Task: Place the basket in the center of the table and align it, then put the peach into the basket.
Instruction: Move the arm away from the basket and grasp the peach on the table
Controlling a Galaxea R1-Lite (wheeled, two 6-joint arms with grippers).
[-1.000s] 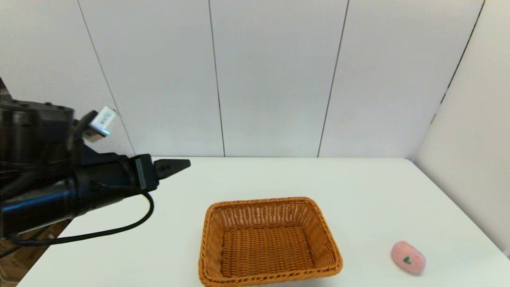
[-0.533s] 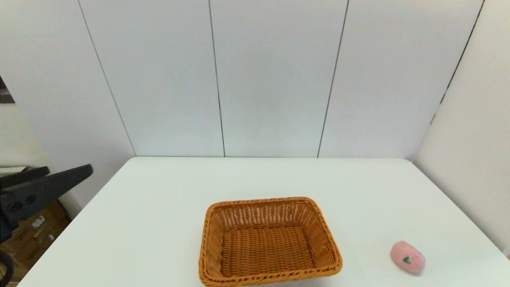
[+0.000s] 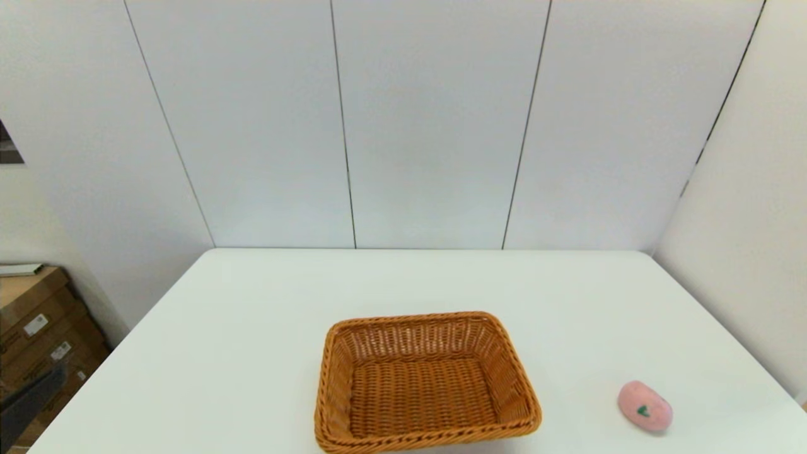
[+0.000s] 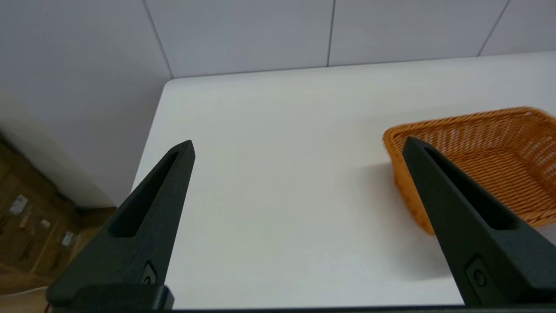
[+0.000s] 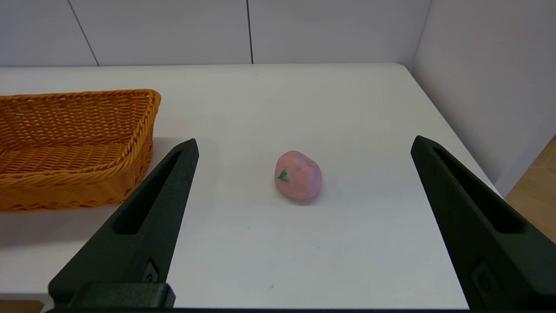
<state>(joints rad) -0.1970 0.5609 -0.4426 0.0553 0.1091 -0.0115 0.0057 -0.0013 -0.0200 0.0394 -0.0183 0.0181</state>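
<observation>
The robot's right gripper should close on the peach's near half point(image 3: 652, 416) point(image 5: 302, 187), next to its green leaf, so that the peach's far end sticks out past the fingers.
The orange-brown wicker basket point(image 3: 426, 381) stands empty on the white table point(image 3: 252, 328), at the middle of its near side. The pink peach point(image 3: 644, 407) lies on the table well to the basket's right, apart from it. My left gripper point(image 4: 299, 143) is open and holds nothing, low at the table's near left edge, with the basket point(image 4: 478, 156) off to its right. My right gripper point(image 5: 305, 141) is open too, facing the peach point(image 5: 298, 175), which lies ahead between the lines of its fingers, untouched. The basket point(image 5: 74, 143) sits to the peach's left.
Cardboard boxes point(image 3: 34, 315) stand on the floor past the table's left edge. White wall panels point(image 3: 429, 126) close the far side, and a side wall point(image 3: 744, 252) runs along the right edge. A dark part of the left arm point(image 3: 31, 403) shows at the lower left.
My left arm has pulled back from above the table's left side, dropping down and out toward the lower left corner. Basket and peach have not moved.
</observation>
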